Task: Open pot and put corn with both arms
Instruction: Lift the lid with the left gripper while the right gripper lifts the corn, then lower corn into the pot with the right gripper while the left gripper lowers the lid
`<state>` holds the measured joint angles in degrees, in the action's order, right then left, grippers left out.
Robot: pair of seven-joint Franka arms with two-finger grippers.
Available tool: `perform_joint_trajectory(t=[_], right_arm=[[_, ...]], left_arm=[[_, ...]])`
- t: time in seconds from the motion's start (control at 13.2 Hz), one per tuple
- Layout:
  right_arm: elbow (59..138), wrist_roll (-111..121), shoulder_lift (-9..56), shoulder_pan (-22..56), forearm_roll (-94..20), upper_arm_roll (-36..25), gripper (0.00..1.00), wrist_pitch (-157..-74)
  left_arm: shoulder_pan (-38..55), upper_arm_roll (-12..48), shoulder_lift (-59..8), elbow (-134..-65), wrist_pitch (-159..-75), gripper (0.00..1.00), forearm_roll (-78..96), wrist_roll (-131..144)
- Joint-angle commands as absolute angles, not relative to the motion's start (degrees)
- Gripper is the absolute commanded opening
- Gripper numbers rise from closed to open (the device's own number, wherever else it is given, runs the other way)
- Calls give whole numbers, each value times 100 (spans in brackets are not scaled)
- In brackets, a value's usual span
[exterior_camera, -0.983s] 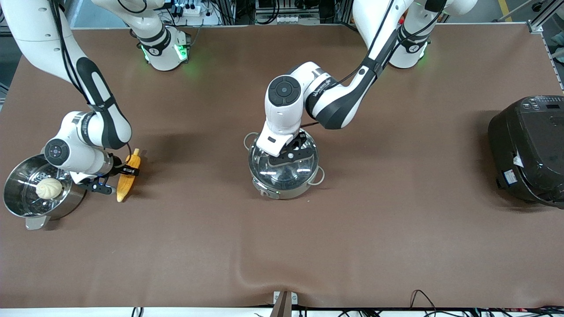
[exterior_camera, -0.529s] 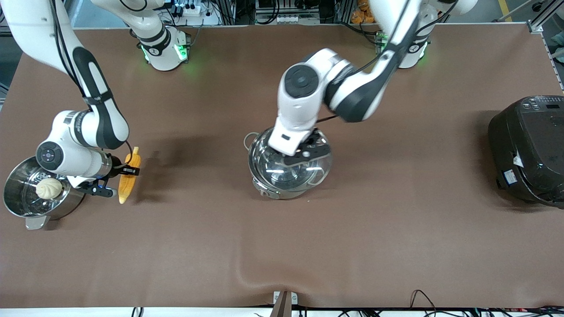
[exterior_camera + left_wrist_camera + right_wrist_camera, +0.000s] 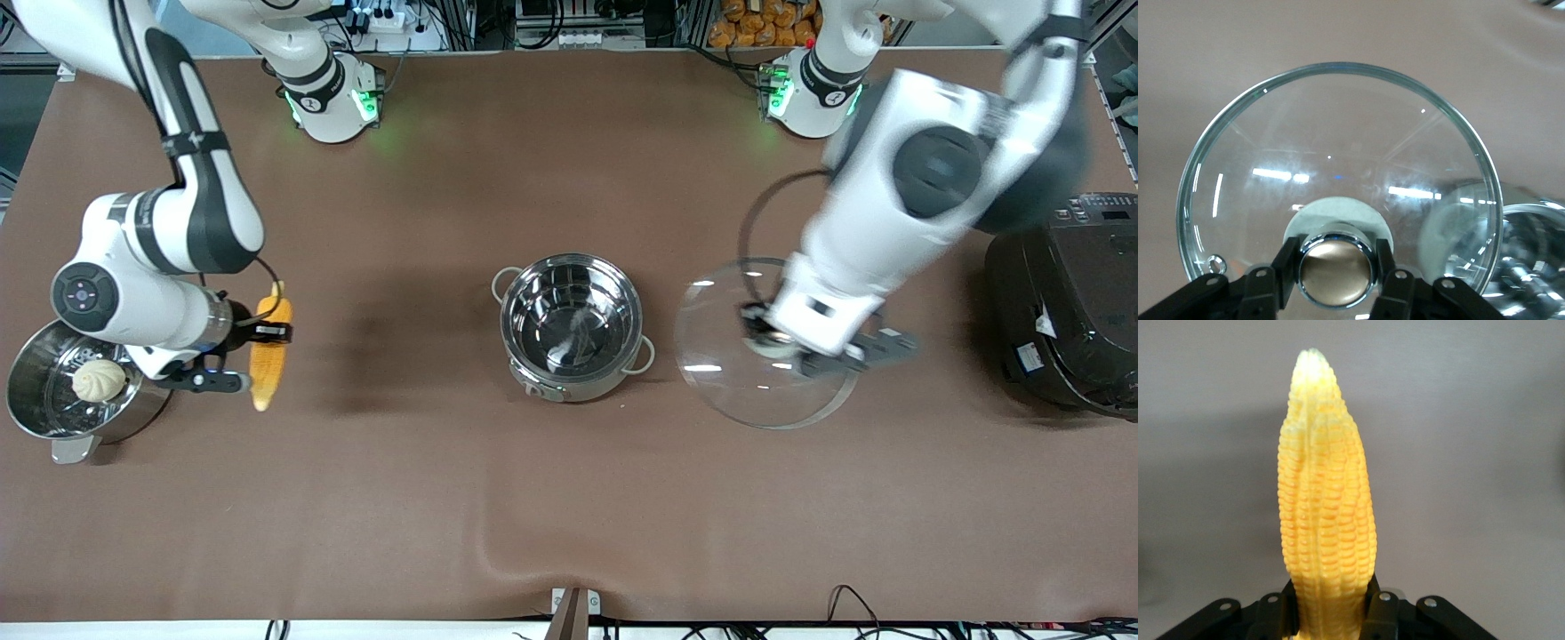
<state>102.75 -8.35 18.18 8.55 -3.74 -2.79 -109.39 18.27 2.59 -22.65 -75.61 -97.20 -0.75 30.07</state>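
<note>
Next, I set the glass lid on the brown mat midway [image 3: 813, 359] between the shiny pot and black cooker with my left gripper.
The shiny steel pot [image 3: 572, 325] stands uncovered at the table's middle, empty inside. My left gripper [image 3: 766, 336] is shut on the copper knob [image 3: 1335, 268] of the glass lid [image 3: 756, 373] and holds the lid in the air over the table between the pot and the black cooker. In the left wrist view the lid [image 3: 1338, 153] fills the frame and part of the pot [image 3: 1531, 260] shows past its rim. My right gripper [image 3: 258, 336] is shut on the yellow corn [image 3: 268, 357], lifted over the table beside the steamer pot. The corn [image 3: 1326, 507] points away from the right gripper [image 3: 1331, 613].
A steel steamer pot [image 3: 36, 400] holding a white bun [image 3: 99, 380] stands at the right arm's end of the table. A big black cooker [image 3: 1067, 302] stands at the left arm's end. Brown mat covers the table.
My left gripper lifted the lid off the pot and carried it toward the left arm's end. My right gripper raised the corn off the table and turned it slightly.
</note>
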Motion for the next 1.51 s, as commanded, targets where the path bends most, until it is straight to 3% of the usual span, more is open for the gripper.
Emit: perform_joint_trajectory(t=[0.0,0.38,0.53,0.76,1.13,1.21,1.36,1.44], right_arm=[[9135,-1640,1959,1474,-798,-308,12,-10056],[8404,-3223,2565,3117,-852,-308,11,-10212],[8323,-3864,2925,3732,-1455,-308,11,-11191],[8070,-4087,3329,4147,-1591,-325,12,-11952],[8006,-4201,3823,4446,-1389,-343,17,-11971],[8016,-4445,3832,4473,-1389,-334,33,-11971],[7998,-4737,3832,4430,-1397,-334,82,-11962],[7963,-4702,3815,4369,-1380,-334,100,-11945]], left_arm=[[1321,351,-2179,-8006,-9878,0,-53,2358],[862,343,-1873,-9567,-11264,0,-114,1591],[695,343,-1706,-10489,-12247,0,-114,1319],[712,343,-1696,-11406,-13330,0,-184,1318],[528,343,-1941,-12321,-14499,0,-290,1318],[501,343,-2047,-12322,-14572,0,-299,1318],[501,343,-2057,-12331,-14572,0,-299,1310],[501,343,-2083,-12296,-14564,36,-299,1240]])
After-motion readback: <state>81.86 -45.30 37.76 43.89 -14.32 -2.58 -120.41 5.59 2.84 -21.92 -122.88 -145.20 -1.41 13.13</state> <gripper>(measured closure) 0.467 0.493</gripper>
